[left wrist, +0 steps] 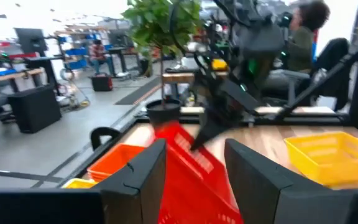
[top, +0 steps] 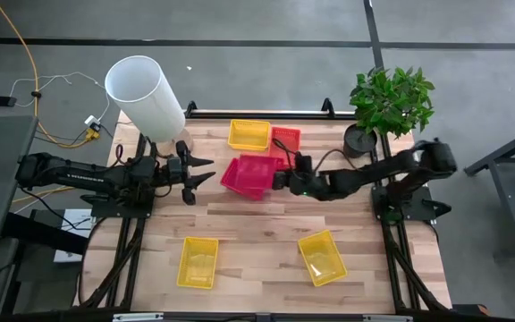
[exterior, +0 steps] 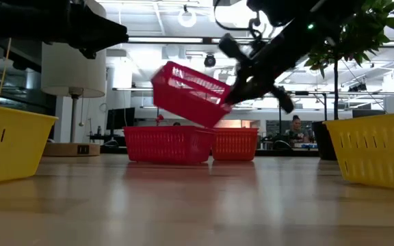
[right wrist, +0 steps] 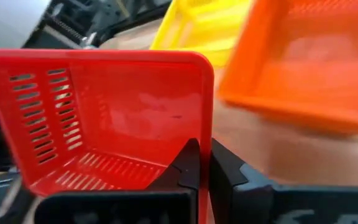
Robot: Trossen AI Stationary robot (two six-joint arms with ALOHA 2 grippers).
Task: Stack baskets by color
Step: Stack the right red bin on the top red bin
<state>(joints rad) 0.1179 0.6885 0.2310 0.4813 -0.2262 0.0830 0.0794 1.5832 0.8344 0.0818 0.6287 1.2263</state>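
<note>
The robot's right gripper should release the tilted pink-red basket, now hanging over the second one, inside the second pink-red basket [top: 257,192] on the table.
My right gripper [top: 280,177] is shut on a pink-red basket [exterior: 189,92], which hangs tilted over a second pink-red basket [exterior: 166,145] resting on its base on the table. Behind them an orange basket [top: 286,139] and a yellow basket [top: 249,134] stand at the far side. Two more yellow baskets [top: 198,261] [top: 322,257] sit near the front edge. My left gripper [top: 199,174] waits open to the left of the red baskets, pointing level at them and touching nothing. My right gripper pinches one wall of the pink-red basket at its rim [right wrist: 205,134], near a corner, with one finger inside the basket and one outside. The fingers come from the table's right, slanting down. The basket is lifted clear and tilted, its right end lower.
A big white cylinder [top: 146,97] stands at the far left corner and a potted plant [top: 390,103] at the far right. Bare wood lies in the middle between the two front yellow baskets. People sit in the room beyond the table.
</note>
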